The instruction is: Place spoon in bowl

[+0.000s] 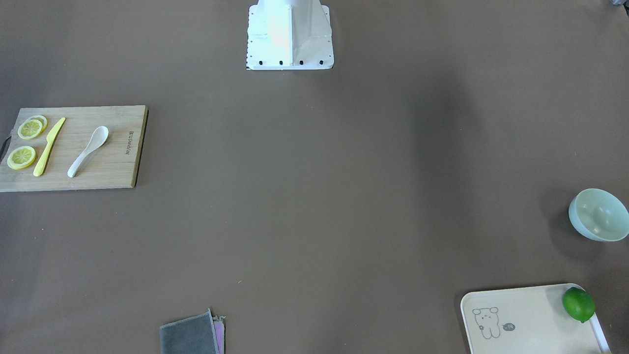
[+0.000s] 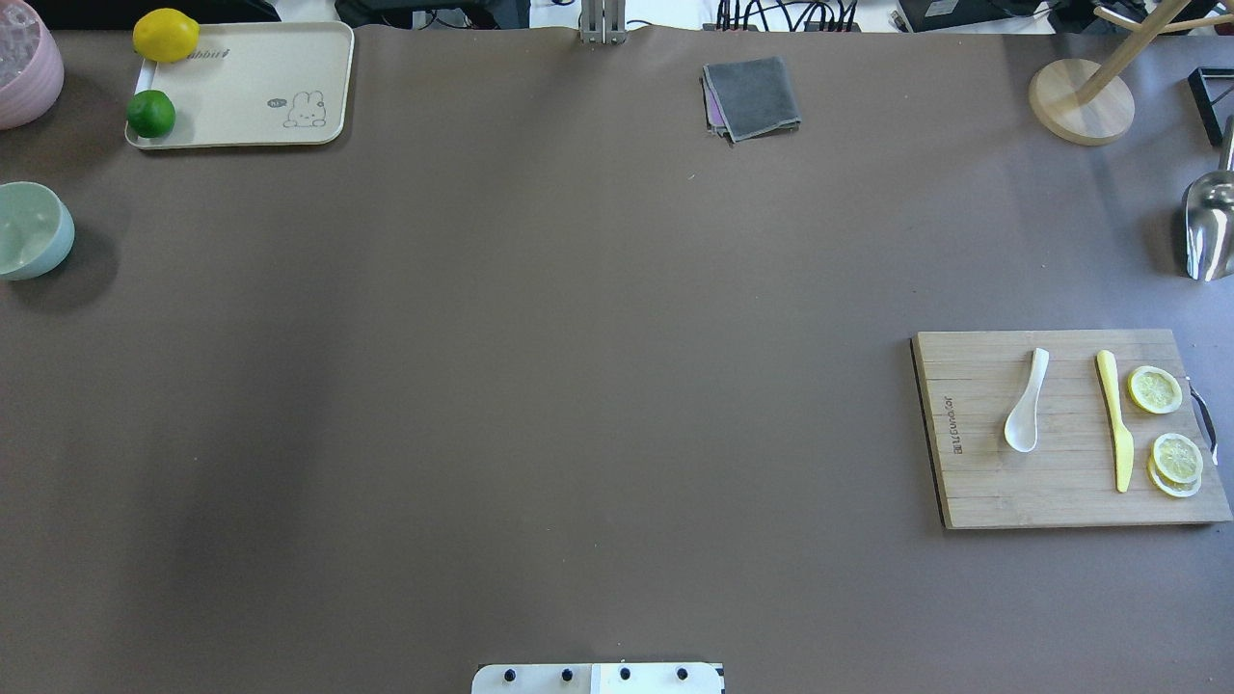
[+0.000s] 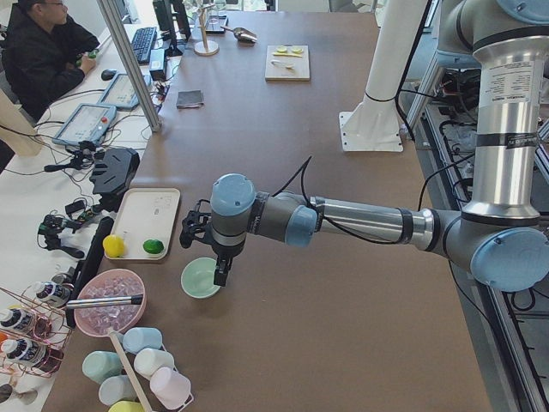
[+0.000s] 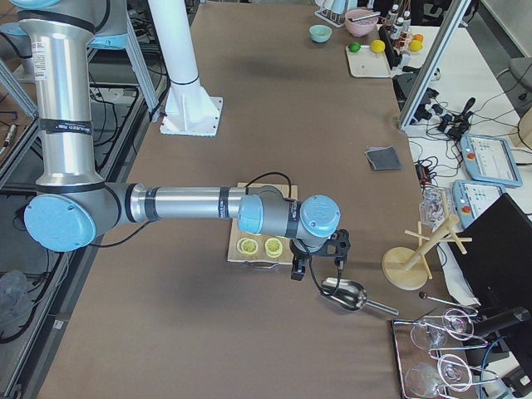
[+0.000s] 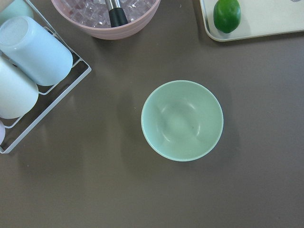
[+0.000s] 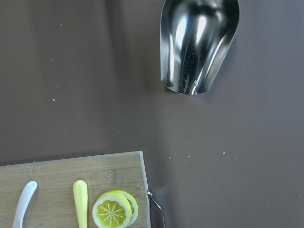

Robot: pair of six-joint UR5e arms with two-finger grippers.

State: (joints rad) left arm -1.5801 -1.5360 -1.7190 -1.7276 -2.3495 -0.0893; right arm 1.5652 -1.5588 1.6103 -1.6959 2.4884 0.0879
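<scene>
My left gripper should close on the rim (image 1: 623, 207) (image 5: 142, 118) of the mint-green bowl, on the side facing the cup rack.
The white spoon (image 2: 1027, 400) lies on a wooden cutting board (image 2: 983, 482) at the table's right, beside a yellow knife (image 2: 1113, 414); its handle tip shows in the right wrist view (image 6: 23, 202). The mint-green bowl (image 2: 31, 229) stands empty at the far left edge, centred in the left wrist view (image 5: 182, 120). My left gripper (image 3: 220, 273) hangs high above the bowl (image 3: 199, 279). My right gripper (image 4: 316, 270) hangs past the board's end, above a metal scoop (image 4: 345, 293). Both grippers show only in side views, so I cannot tell whether they are open or shut.
Lemon slices (image 2: 1155, 389) lie on the board. A cream tray (image 2: 241, 87) holds a lime (image 2: 151, 114) and a lemon (image 2: 166, 35). A pink ice bowl (image 5: 107, 19) and a cup rack (image 5: 33, 52) stand near the bowl. A grey cloth (image 2: 752, 96) and a wooden stand (image 2: 1080, 101) sit at the far edge.
</scene>
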